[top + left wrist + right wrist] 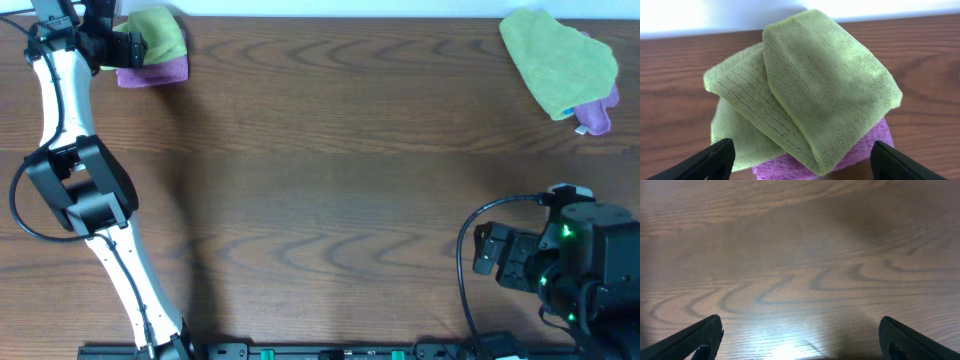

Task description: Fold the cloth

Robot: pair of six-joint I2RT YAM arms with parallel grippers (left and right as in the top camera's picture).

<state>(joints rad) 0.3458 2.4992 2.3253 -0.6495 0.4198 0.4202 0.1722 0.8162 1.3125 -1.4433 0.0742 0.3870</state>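
Note:
My left gripper needs to pinch the green cloth's front corner [825,166] and turn that cloth's top layer straighter, because the layer slants across the purple cloth.
A folded green cloth [160,36] lies on a folded purple cloth [155,72] at the far left back of the table. In the left wrist view the green cloth [810,90] sits folded over the purple one [860,150]. My left gripper [128,46] is open, its fingers [800,162] spread just in front of the stack and holding nothing. A loose green cloth [560,60] lies over a purple cloth [597,115] at the back right. My right gripper [492,255] is open over bare wood [800,340] at the front right.
The brown wooden table [330,200] spans the view. A white wall edge runs behind the left stack [715,15]. Black cables and the arm bases [300,350] line the front edge.

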